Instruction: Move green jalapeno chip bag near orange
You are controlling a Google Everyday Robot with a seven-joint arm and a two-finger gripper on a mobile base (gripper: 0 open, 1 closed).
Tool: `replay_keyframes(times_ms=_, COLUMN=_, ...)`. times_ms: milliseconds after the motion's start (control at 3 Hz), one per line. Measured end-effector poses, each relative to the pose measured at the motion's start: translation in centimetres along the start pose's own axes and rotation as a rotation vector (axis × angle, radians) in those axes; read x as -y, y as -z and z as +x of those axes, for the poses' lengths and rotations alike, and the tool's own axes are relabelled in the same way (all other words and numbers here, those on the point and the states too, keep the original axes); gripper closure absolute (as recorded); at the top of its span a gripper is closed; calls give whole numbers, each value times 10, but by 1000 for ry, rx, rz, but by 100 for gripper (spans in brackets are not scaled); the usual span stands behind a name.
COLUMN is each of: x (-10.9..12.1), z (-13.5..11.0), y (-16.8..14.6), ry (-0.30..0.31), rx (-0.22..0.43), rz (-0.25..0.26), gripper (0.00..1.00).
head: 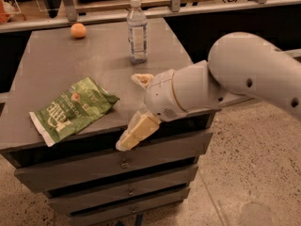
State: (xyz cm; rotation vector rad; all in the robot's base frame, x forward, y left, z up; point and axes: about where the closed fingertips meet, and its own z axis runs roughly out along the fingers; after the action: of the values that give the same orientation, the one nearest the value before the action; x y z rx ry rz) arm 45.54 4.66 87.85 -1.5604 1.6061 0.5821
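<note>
Next, I close my gripper on the plain green end [106, 98] of the green jalapeno chip bag, opposite the bag's white edge.
The green jalapeno chip bag [73, 108] lies flat and crinkled on the front left of the grey cabinet top [61, 65]. The orange [78, 30] sits at the far left back of the top, well apart from the bag. My gripper [134, 108] is open and empty, just right of the bag at the cabinet's front edge. One tan finger [142, 79] is over the top and the other [136, 133] hangs in front of the top drawer.
A clear plastic water bottle [137, 29] stands upright at the back middle of the top, right of the orange. The cabinet has several drawers [94, 164] below. A rail with shelving runs behind. Speckled floor lies to the right.
</note>
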Motion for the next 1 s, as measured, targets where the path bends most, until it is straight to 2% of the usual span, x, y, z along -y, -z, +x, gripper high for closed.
replay_keyframes(times_ms=333, x=13, z=-6, y=-30, ry=-25, rx=53, rz=31, gripper=0)
replay_keyframes(times_ms=667, x=28, z=-10, y=-57, ry=-77, rx=94, rz=58, gripper=0)
replay_keyframes(times_ms=1000, x=36, z=-17, y=-78, ry=-110, rx=137, rz=55, gripper=0)
